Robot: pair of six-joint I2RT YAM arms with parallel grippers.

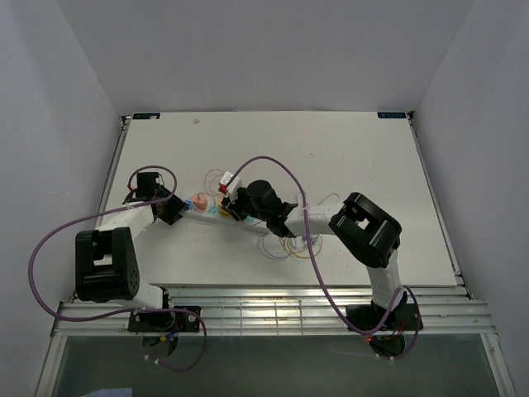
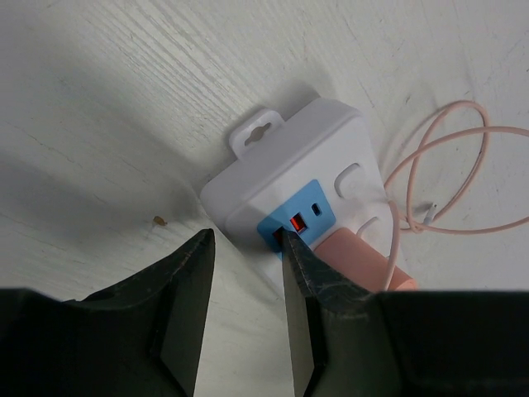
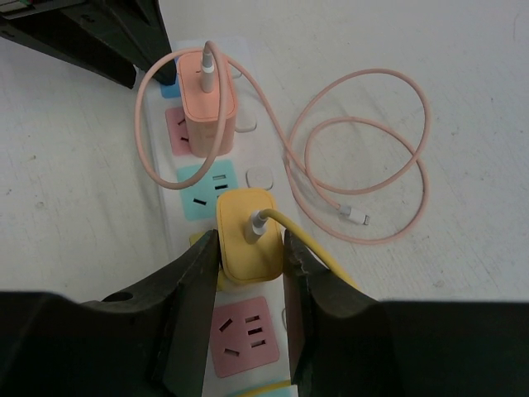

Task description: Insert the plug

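Next, my right gripper lets go of the yellow plug in the yellow socket of the white power strip [image 1: 226, 212] [image 3: 231, 261].
A white power strip [image 1: 207, 210] with coloured sockets lies on the table. In the right wrist view, my right gripper [image 3: 250, 240] is shut on the yellow plug [image 3: 245, 231], which sits upright on the strip [image 3: 256, 153] over a yellow socket, its yellow cable [image 3: 310, 240] trailing right. A pink plug [image 3: 208, 99] stands in a pink socket further along. My left gripper [image 2: 245, 240] is open at the strip's end [image 2: 289, 157], its right finger touching the blue USB panel [image 2: 302, 217]. In the top view the left gripper [image 1: 171, 208] and right gripper [image 1: 231, 207] flank the strip.
A coiled pink cable [image 3: 364, 165] with a loose connector lies on the table right of the strip. A free blue socket [image 3: 202, 188] and pink socket [image 3: 241, 332] flank the yellow plug. Yellow cable loops [image 1: 289, 244] lie under the right arm.
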